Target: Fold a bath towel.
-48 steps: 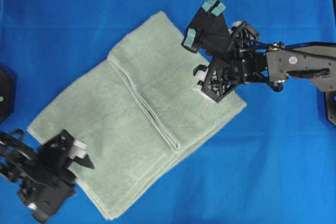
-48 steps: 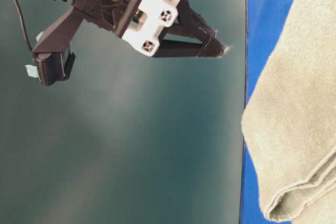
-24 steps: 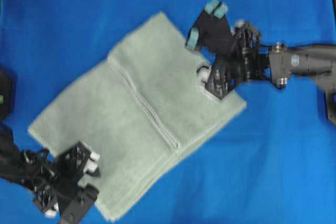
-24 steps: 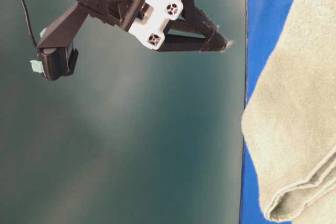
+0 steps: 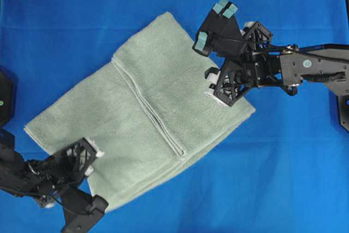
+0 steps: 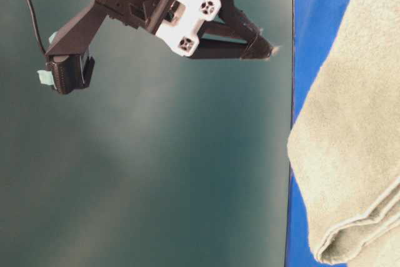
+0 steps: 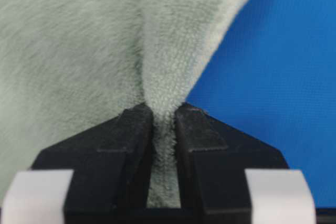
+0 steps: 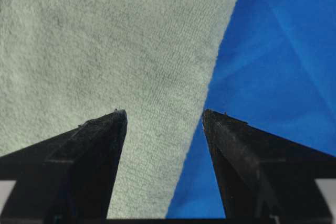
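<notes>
Next, I release the bath towel's near edge, now pinched in a ridge, with my left gripper on its far edge [image 5: 212,71] beneath my open right gripper.
The pale sage-green bath towel [image 5: 147,118] lies folded on the blue cover, a hemmed edge running diagonally across its middle. At the middle of its near-left edge my left gripper [image 5: 87,159] is shut on a pinched ridge of the towel [image 7: 164,114]; the left wrist view shows cloth squeezed between the black fingers [image 7: 136,129]. My right gripper [image 5: 210,61] hovers open over the towel's far-right edge. In the right wrist view its fingers [image 8: 113,124] stand wide apart above the towel's edge [image 8: 199,108], with nothing held. The table-level view shows the right gripper [image 6: 162,54] raised and a folded towel corner [image 6: 350,173].
The blue table cover [image 5: 272,178] surrounds the towel on all sides. A black arm base [image 5: 4,99] sits at the left edge and another [image 5: 342,107] at the right edge.
My left gripper has closed on the towel's near-left edge and dragged it slightly left and inward. The right gripper has barely shifted and stays open.
</notes>
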Controlling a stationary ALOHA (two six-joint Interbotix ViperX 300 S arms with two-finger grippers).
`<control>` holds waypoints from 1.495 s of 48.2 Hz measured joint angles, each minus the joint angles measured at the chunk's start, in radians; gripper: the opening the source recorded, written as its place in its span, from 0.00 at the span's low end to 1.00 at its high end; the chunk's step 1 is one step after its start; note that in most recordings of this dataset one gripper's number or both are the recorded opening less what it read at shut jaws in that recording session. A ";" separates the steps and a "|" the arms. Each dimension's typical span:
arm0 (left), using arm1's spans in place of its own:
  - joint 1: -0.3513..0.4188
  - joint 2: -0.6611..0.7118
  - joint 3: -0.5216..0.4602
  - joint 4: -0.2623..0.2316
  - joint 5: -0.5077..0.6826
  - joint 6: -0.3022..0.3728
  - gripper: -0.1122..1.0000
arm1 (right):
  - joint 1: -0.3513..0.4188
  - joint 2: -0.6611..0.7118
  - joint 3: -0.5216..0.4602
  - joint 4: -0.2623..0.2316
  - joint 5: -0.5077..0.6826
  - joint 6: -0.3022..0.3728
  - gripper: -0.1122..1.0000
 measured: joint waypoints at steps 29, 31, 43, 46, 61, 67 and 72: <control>0.241 -0.064 -0.206 0.075 0.201 0.298 0.19 | 0.002 -0.106 0.114 -0.012 -0.014 0.000 0.66; 0.278 -0.040 -0.224 0.098 0.184 0.374 0.19 | 0.002 -0.114 0.120 -0.017 -0.017 0.000 0.66; 0.492 0.181 -0.491 0.097 0.023 0.908 0.19 | 0.002 -0.173 0.178 -0.029 -0.017 0.002 0.66; 0.528 0.239 -0.568 0.091 0.002 0.977 0.19 | 0.002 -0.196 0.198 -0.029 -0.015 0.003 0.66; 0.594 0.425 -0.732 0.011 -0.037 1.039 0.19 | 0.002 -0.354 0.299 -0.034 -0.012 0.015 0.66; 0.614 0.425 -0.732 -0.083 -0.064 0.997 0.19 | 0.003 -0.402 0.321 -0.044 -0.012 0.017 0.66; 0.632 0.425 -0.732 -0.179 -0.074 0.945 0.19 | 0.003 -0.423 0.330 -0.055 -0.012 0.018 0.66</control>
